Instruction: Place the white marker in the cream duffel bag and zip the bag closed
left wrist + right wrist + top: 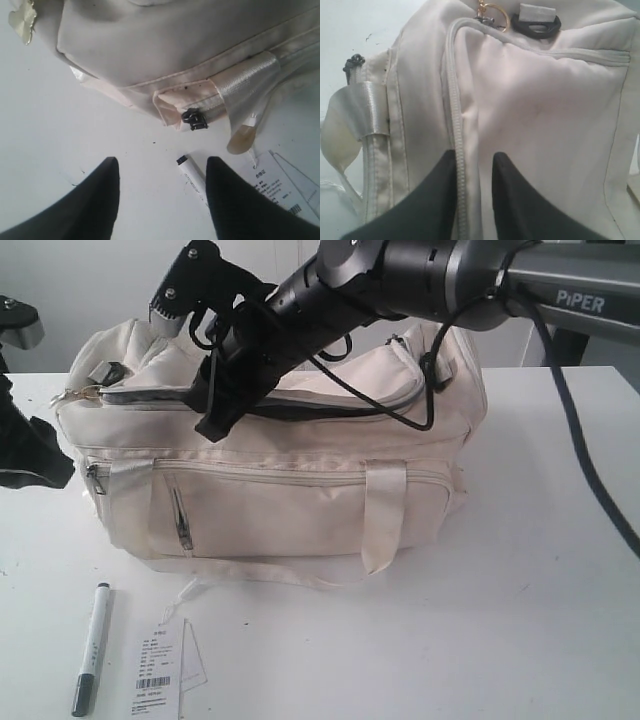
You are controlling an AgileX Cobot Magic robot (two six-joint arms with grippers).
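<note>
Next, my right gripper pinches the flap's zipper track (458, 135) and lifts it wide open, because the top flap of the cream duffel bag leaves only a narrow dark slit.
The white marker (92, 648) lies on the table in front of the cream duffel bag (300, 490), dark cap toward the front edge. In the left wrist view the marker (192, 179) shows beyond the open left gripper (162, 165), close to one finger; the gripper holds nothing. In the exterior view the left gripper (40, 465) hangs by the bag's left end. My right gripper (215, 423) reaches across onto the bag's top, where a dark slit (300, 410) shows. Its jaws (475, 157) stand a little apart, open, astride the zipper track (454, 110), gripping nothing visible.
A white barcode paper tag (160, 672) lies right of the marker and appears again in the left wrist view (272, 186). A dark zipper pull (194, 119) sits at the front pocket's end. A webbing handle (385, 510) hangs down the bag's front. The right arm (420, 270) spans above the bag.
</note>
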